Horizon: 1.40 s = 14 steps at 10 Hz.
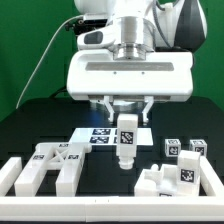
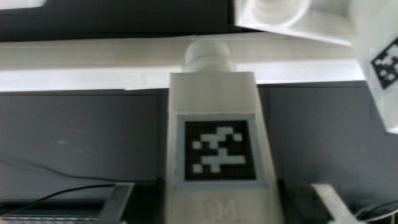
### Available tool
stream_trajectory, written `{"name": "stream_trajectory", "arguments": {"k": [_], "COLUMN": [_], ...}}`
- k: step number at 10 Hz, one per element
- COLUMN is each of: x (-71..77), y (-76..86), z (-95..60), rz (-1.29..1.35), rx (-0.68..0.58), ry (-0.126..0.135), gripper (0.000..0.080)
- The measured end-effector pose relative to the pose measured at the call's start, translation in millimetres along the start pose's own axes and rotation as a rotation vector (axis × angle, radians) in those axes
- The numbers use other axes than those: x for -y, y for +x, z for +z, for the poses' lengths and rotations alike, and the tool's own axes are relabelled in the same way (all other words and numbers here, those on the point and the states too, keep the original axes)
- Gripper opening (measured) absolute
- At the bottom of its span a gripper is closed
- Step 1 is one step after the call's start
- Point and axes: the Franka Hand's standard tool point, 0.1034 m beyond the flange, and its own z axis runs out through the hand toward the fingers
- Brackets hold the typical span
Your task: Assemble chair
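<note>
My gripper is going to let go of the white chair bar upright in the empty corner socket of the white chair part (image 1: 147, 178) (image 2: 279, 12) beside the tagged leg. The bar now hangs just above the table.
My gripper (image 1: 126, 116) hangs over the middle of the black table, shut on the top end of a white chair bar (image 1: 126, 140) with a black-and-white tag. The bar hangs upright, its narrow peg end pointing down, just above the table. In the wrist view the bar (image 2: 217, 120) runs straight out between my fingers (image 2: 121, 198), tag facing the camera. More white chair parts lie at the exterior view's front left (image 1: 50, 166) and front right (image 1: 165, 180), with tagged cubes (image 1: 184, 150) behind the right group.
The marker board (image 1: 98, 136) lies flat just behind the hanging bar. A plain white border rail (image 1: 110, 205) runs along the table's front. A cable (image 1: 40, 60) hangs at the exterior view's back left.
</note>
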Motion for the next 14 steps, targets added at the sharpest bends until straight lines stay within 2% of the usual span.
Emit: {"name": "stream_trajectory", "arguments": {"k": [1,3,7,8,9,14], "x": [9.7,27.6,22.4,12.7,9.6,9.2], "y": [-0.2,-10.9,-10.7,-14.5,-17.3,-28.4], "z": [1.4,4.2,5.4,10.8,14.7,22.3], "rz": [0.016,0.025,0.026,0.015,0.019,0.015], "rx": [0.002,0.017,0.018,0.016,0.022,0.030], "ry": [0.011,0.026,0.020,0.006,0.002,-0.005], "gripper": [0.0287,0.0287,0.0287,0.0287,0.0287,0.0287]}}
